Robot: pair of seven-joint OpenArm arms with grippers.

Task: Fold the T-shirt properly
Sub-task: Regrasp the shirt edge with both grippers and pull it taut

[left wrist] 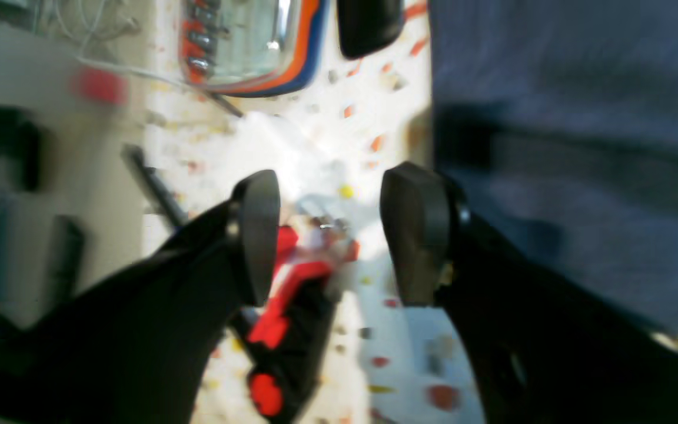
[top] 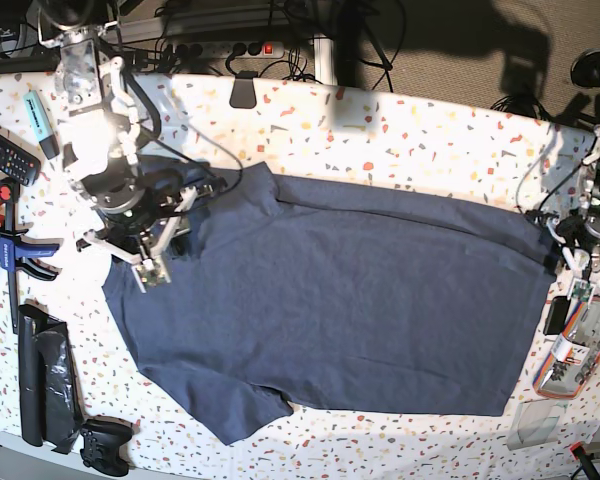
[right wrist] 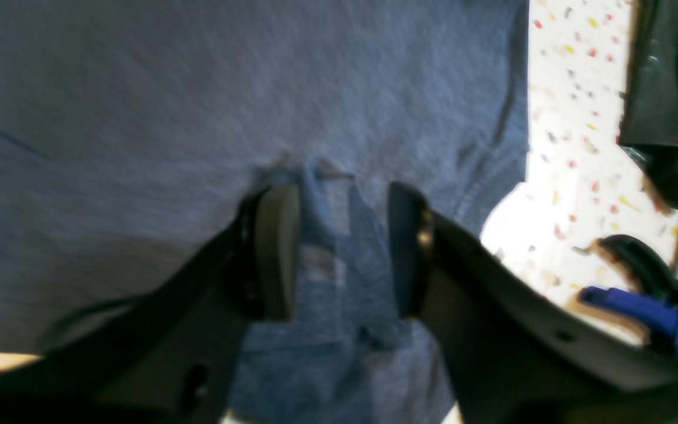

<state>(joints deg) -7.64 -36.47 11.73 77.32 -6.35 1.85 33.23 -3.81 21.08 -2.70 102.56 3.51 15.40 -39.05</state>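
Observation:
My left gripper's open fingers are hanging past the edge of the T-shirt, so it should move in and pinch the T-shirt's folded strip (top: 523, 235) before it pulls the T-shirt back.
The navy T-shirt (top: 350, 290) lies spread flat across the speckled table, its long axis running left to right. My right gripper (top: 158, 262) is over the shirt's left end. In the right wrist view it (right wrist: 342, 253) is open, its fingers (right wrist: 277, 253) straddling a small raised fold of the shirt (right wrist: 139, 118). My left gripper (top: 572, 250) hovers at the shirt's right edge. In the left wrist view it (left wrist: 336, 235) is open and empty above a red and black clamp on the table, with the shirt (left wrist: 580, 176) just to its right.
A blue clamp (top: 20, 250), a black pouch (top: 40, 385) and a game controller (top: 105, 445) lie left of the shirt. A remote (top: 0, 150) lies at the far left. A tray with an orange and blue rim (top: 580, 350) sits at the right edge and also shows in the left wrist view (left wrist: 245, 47).

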